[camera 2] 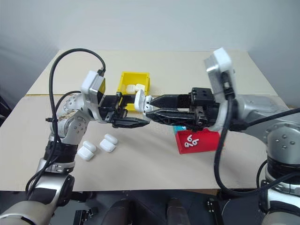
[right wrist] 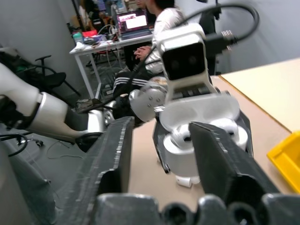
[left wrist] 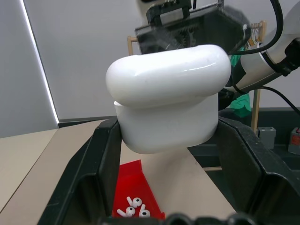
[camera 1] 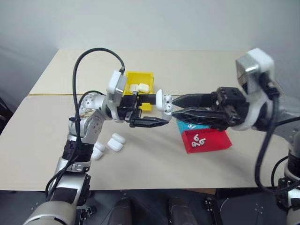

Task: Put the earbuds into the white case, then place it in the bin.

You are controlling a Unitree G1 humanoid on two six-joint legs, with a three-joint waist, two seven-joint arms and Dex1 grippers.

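Note:
The robot's left gripper needs to release the white case, now hanging over the table, inside the yellow bin (camera 1: 140,98), just in front of the cases there.
The white case (camera 1: 160,99) hangs in the air over the table with its lid flipped open, and my left gripper (camera 1: 162,110) is shut on it from the left. Two earbuds (right wrist: 180,136) sit in the case's sockets in the right wrist view. My right gripper (camera 1: 174,106) points at the case from the right, its fingers open and their tips right at the open case. Behind the case the yellow bin (camera 1: 140,75) stands on the table with two white cases in it. More loose earbuds (camera 1: 199,139) lie in the red tray.
A red sloped tray (camera 1: 215,144) and a cyan one (camera 1: 183,126) sit below my right gripper. Two spare white cases (camera 1: 116,143) lie on the table near my left arm. A person sits at a desk beyond the table (right wrist: 159,18).

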